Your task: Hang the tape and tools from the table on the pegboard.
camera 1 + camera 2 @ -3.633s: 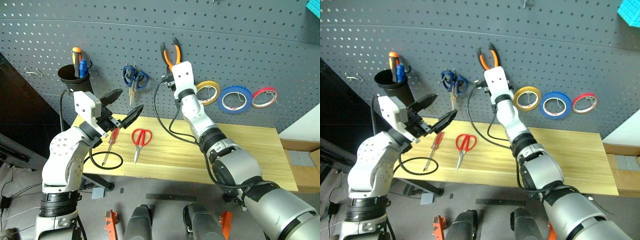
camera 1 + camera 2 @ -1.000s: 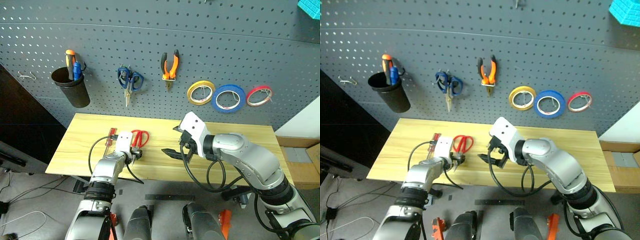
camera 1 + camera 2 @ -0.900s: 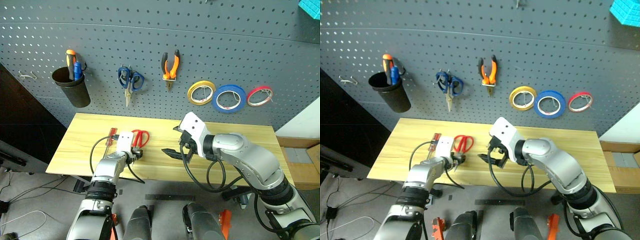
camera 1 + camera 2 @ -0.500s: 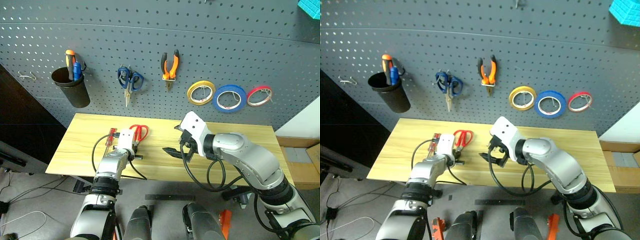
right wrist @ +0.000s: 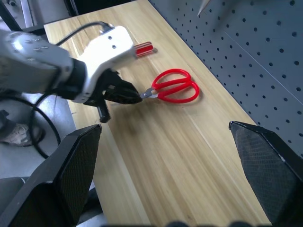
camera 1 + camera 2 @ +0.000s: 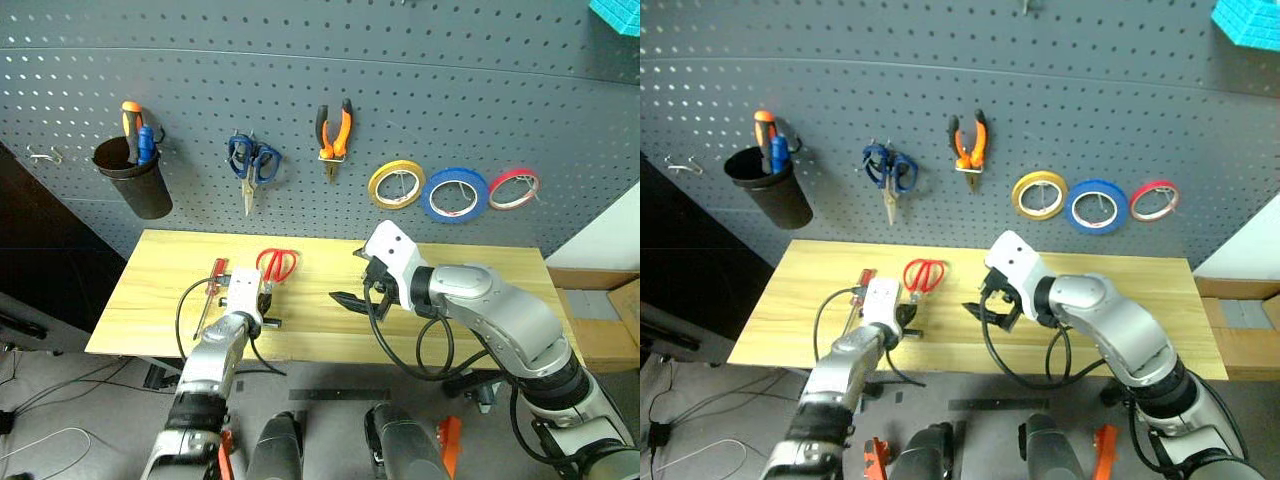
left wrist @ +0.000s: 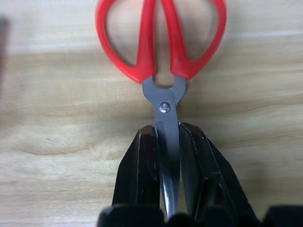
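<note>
The handles of the red-handled scissors are close to the pegboard, so my left gripper needs to pull the scissors back and grip the blades nearer the pivot (image 7: 165,118) before lifting.
The red-handled scissors (image 6: 277,264) lie on the table (image 6: 160,270), handles toward the pegboard (image 6: 450,80). My left gripper (image 7: 166,137) is shut on their blades just below the pivot. Beside them to the left lies the red-handled screwdriver (image 6: 215,272). Right of the scissors, my right gripper (image 6: 352,280) hovers over the table's middle, open wide and holding nothing. The orange-and-black pliers (image 6: 334,125) hang on the pegboard. The blue tape (image 6: 455,194) hangs there too, farther right.
Also on the pegboard are a black cup (image 6: 135,185) with screwdrivers, blue-handled scissors (image 6: 248,160), a yellow tape roll (image 6: 397,184) and a red tape roll (image 6: 515,188). Black cables loop from both wrists over the table's front edge.
My left gripper came down from mid-air to the scissors and shut on their blades. My right gripper left the pliers hanging on the pegboard, drew back over the table and has since held still.
</note>
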Controlling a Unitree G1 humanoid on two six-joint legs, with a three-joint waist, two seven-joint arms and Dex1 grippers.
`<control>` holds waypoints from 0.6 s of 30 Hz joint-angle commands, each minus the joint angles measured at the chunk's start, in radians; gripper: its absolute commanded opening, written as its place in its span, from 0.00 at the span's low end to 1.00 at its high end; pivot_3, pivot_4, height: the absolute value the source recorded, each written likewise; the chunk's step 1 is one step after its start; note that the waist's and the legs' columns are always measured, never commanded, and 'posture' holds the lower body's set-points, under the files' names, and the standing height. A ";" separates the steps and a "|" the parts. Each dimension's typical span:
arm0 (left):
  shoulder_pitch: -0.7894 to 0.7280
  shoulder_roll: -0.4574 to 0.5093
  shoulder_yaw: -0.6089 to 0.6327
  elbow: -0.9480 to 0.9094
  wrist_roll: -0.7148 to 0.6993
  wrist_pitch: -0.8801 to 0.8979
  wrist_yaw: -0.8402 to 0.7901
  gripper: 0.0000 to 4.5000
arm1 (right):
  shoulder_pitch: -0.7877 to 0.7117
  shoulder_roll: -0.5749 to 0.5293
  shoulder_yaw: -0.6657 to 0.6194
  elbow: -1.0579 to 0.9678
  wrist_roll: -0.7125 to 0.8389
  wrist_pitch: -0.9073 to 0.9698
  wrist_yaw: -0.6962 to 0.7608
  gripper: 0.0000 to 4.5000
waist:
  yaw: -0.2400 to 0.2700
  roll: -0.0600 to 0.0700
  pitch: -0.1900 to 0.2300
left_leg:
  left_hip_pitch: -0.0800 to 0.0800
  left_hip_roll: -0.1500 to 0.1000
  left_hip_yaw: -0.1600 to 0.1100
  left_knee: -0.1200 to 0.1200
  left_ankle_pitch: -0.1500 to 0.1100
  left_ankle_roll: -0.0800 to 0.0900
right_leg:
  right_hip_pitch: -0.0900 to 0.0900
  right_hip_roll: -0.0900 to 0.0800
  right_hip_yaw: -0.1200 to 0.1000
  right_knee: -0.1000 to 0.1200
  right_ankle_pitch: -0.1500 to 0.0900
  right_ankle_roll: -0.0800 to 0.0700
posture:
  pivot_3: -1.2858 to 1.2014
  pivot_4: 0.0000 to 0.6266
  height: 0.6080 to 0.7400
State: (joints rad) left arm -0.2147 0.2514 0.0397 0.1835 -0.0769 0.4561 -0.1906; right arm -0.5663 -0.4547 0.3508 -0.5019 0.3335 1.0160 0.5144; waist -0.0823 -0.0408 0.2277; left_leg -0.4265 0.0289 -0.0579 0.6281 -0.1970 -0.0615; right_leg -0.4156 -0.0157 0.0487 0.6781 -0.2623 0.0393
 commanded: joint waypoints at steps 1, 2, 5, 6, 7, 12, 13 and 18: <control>0.102 0.025 -0.005 -0.150 0.030 -0.097 -0.008 0.07 | 0.001 -0.012 -0.035 -0.049 0.004 -0.005 0.003 1.00 | 0.000 0.001 0.001 | 0.000 0.000 0.000 0.000 0.000 0.000 | 0.000 0.000 0.000 0.000 0.000 0.000 | 0.46 0.36 1.00; 0.148 0.040 -0.009 -0.181 0.057 -0.142 0.002 0.07 | 0.004 -0.016 -0.039 -0.053 0.006 -0.007 0.006 1.00 | -0.002 0.001 0.001 | 0.000 0.000 0.000 0.000 0.000 0.000 | 0.000 0.000 0.000 0.000 0.000 0.000 | 0.46 0.36 1.00; 0.242 0.061 -0.001 -0.247 0.072 -0.218 0.000 0.07 | 0.013 -0.030 -0.048 -0.059 0.009 -0.010 0.016 1.00 | -0.003 0.002 0.001 | 0.000 0.000 0.001 0.000 0.000 0.000 | 0.000 0.000 0.000 0.000 -0.002 -0.001 | 0.47 0.36 1.00; 0.256 0.061 0.006 -0.254 0.069 -0.218 0.003 0.07 | 0.015 -0.035 -0.048 -0.058 0.010 -0.010 0.020 1.00 | -0.003 0.003 0.002 | 0.000 0.000 0.000 0.000 0.000 0.000 | 0.000 0.000 0.000 0.000 -0.002 -0.001 | 0.47 0.36 1.00; 0.265 0.059 0.006 -0.248 0.062 -0.197 0.000 0.07 | 0.017 -0.042 -0.046 -0.056 0.010 -0.014 0.025 1.00 | 0.000 0.003 0.002 | 0.000 0.000 0.000 0.000 0.000 0.000 | 0.000 0.000 0.000 0.000 -0.003 -0.001 | 0.47 0.36 1.00; 0.244 0.030 0.024 -0.216 0.029 -0.077 0.011 0.07 | 0.013 -0.050 -0.035 -0.044 0.002 -0.025 0.039 1.00 | 0.003 0.003 0.002 | 0.000 0.000 0.001 0.001 0.000 0.000 | 0.001 -0.001 -0.001 0.000 -0.006 0.003 | 0.47 0.36 1.00; 0.229 0.027 0.021 -0.214 0.025 -0.029 0.010 0.07 | 0.010 -0.050 -0.034 -0.041 0.000 -0.026 0.040 1.00 | 0.003 0.003 0.002 | 0.000 0.000 0.001 0.001 0.000 0.000 | 0.001 -0.001 -0.001 0.000 -0.006 0.003 | 0.47 0.36 1.00; 0.155 0.014 0.013 -0.231 -0.003 0.176 -0.006 0.07 | 0.002 -0.050 -0.031 -0.038 -0.003 -0.023 0.043 1.00 | -0.001 0.003 0.002 | 0.000 0.000 0.001 0.000 0.000 0.000 | 0.000 0.000 -0.002 0.000 -0.006 0.004 | 0.47 0.36 1.00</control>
State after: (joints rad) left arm -0.0450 0.2685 0.0506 -0.0090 -0.0687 0.5861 -0.1890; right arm -0.5501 -0.5022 0.3343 -0.5169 0.3331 1.0107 0.5509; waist -0.0830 -0.0377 0.2296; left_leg -0.4264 0.0289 -0.0574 0.6284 -0.1970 -0.0614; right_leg -0.4153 -0.0155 0.0473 0.6783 -0.2684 0.0432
